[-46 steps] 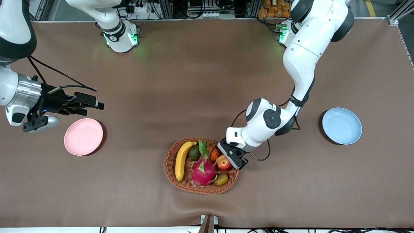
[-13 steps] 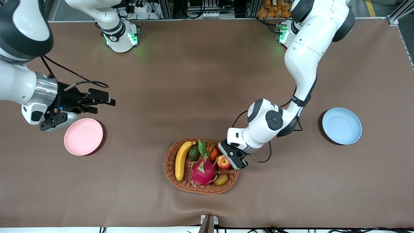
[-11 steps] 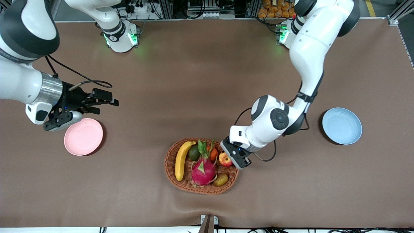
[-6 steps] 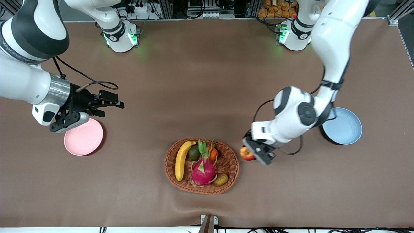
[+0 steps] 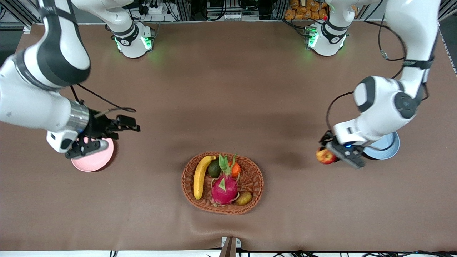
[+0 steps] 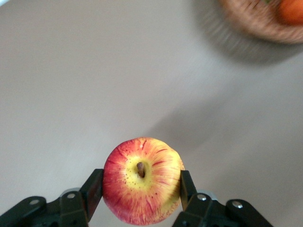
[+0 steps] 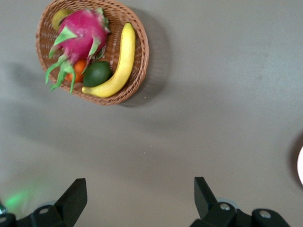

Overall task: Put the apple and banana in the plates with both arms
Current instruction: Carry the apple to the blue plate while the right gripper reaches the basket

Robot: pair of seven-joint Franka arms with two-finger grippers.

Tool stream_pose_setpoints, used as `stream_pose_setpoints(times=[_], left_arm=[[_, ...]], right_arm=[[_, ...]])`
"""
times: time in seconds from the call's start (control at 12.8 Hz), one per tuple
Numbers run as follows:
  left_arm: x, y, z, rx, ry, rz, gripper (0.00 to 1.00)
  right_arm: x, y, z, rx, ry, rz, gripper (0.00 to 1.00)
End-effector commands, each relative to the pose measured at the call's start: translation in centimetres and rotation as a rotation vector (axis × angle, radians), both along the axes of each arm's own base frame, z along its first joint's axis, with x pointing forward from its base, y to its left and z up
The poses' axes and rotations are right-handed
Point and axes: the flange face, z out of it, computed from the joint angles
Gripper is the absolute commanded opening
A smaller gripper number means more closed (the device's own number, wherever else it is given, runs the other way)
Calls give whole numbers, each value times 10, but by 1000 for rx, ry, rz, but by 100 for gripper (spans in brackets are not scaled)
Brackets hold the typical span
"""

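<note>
Next, my left gripper lets go of the apple on the part of the pale blue plate (image 5: 381, 129) nearer my base, inside its rim.
My left gripper (image 5: 327, 154) is shut on the red and yellow apple (image 5: 325, 156) and holds it in the air over the bare mat between the wicker basket (image 5: 257, 171) and the pale blue plate (image 5: 392, 147). In the left wrist view the apple (image 6: 142, 180) sits between both fingers. The banana (image 5: 200, 176) lies in the basket at its end toward the right arm, and shows in the right wrist view (image 7: 117, 66). My right gripper (image 5: 129, 125) is open and empty in the air beside the pale pink plate (image 5: 102, 161); its wrist covers part of that plate.
The basket also holds a pink dragon fruit (image 5: 224, 187), a dark green avocado (image 5: 214, 168), an orange fruit (image 5: 235, 170) and a brownish oval fruit (image 5: 244, 198). Both arm bases (image 5: 134, 39) stand at the table's edge farthest from the front camera.
My left gripper lifted the apple out of the basket and carried it toward the blue plate. My right gripper moved a little toward the basket, past the pink plate.
</note>
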Motion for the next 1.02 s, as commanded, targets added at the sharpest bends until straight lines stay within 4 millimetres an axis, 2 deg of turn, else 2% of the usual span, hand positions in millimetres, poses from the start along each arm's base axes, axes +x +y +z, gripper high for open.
stream_pose_setpoints(times=[0.0,0.16,0.31,0.39,0.47,0.55,0.7,0.94], left_arm=[[-39,83,-12,24,32,19,21],[-48,141,-24,40,36,6,22],[-63,184,-35,45,47,6,22],[-72,212,-39,55,30,13,22],[-77,229,-43,78,-10,-15,22],[-84,246,-47,98,-42,-13,21],[-96,267,-61,99,-35,-8,21],[-104,268,-72,89,-15,0,22]], right_arm=[[28,38,-37,-34,-8,-93,100],[37,79,-80,-81,-57,-129,100],[24,136,-102,-156,-71,-184,100],[24,155,-115,-179,-89,-239,100],[21,181,-122,-184,-127,-257,100],[19,194,-133,-203,-165,-246,100],[20,199,-139,-253,-233,-202,100],[18,205,-154,-265,-224,-201,100]])
